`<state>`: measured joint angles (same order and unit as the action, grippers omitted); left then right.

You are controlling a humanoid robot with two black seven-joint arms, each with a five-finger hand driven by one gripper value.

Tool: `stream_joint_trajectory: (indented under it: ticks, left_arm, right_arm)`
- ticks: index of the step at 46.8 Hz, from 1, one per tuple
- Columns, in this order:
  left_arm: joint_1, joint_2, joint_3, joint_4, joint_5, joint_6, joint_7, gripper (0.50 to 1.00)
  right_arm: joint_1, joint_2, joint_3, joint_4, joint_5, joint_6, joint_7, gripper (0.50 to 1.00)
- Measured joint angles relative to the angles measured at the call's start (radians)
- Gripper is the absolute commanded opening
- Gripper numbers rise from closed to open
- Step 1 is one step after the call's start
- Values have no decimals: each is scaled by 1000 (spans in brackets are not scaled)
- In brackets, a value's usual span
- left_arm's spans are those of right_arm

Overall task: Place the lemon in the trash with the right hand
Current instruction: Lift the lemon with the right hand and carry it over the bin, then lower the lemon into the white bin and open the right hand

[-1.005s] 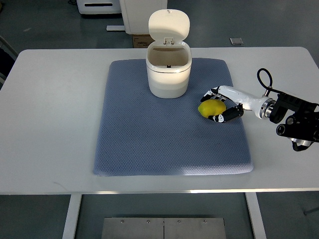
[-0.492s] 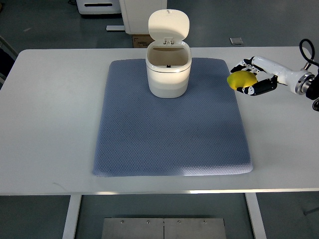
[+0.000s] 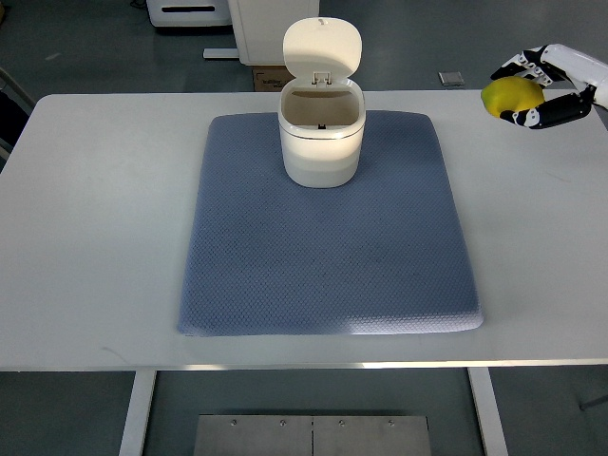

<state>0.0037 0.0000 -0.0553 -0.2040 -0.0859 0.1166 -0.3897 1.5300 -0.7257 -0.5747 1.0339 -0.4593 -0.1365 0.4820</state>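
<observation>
My right gripper is to let go of the yellow lemon inside the open white trash bin (image 3: 339,122) at the back of the blue mat.
My right hand (image 3: 532,90) is at the upper right, raised above the table's far right edge, with its fingers shut on the yellow lemon (image 3: 507,96). The white trash bin (image 3: 321,133) stands at the back middle of the blue mat (image 3: 323,256) with its lid flipped up and its mouth open. The lemon is well to the right of the bin and higher. The left arm is out of view.
The white table (image 3: 104,209) carries the mat. Beyond the far edge are a white cabinet (image 3: 271,28), a cardboard box (image 3: 269,76) and a small grey object on the floor (image 3: 450,79).
My right hand has lifted the lemon off the mat beside the bin and carried it up and to the right, toward the far right corner.
</observation>
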Motion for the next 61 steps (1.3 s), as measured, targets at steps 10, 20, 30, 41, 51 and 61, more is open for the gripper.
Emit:
stream_joint_trajectory:
  ticks: [10, 20, 30, 41, 51, 61]
  left_arm:
    - [0, 0, 0, 0, 0, 0, 0, 1000]
    - [0, 0, 0, 0, 0, 0, 0, 1000]
    - [0, 0, 0, 0, 0, 0, 0, 1000]
    - [0, 0, 0, 0, 0, 0, 0, 1000]
    - [0, 0, 0, 0, 0, 0, 0, 1000]
    - [0, 0, 0, 0, 0, 0, 0, 1000]
  right_arm:
    - [21, 16, 6, 0, 26, 0, -8, 500]
    - [46, 123, 6, -7, 98, 0, -16, 500]
    - [56, 258, 6, -57, 162, 0, -33, 500]
    - [51, 428, 5, -162, 186, 1, -63, 500]
    - [27, 604, 5, -369, 270, 63, -84, 500]
    - [-20, 708, 0, -491, 274, 104, -108, 500]
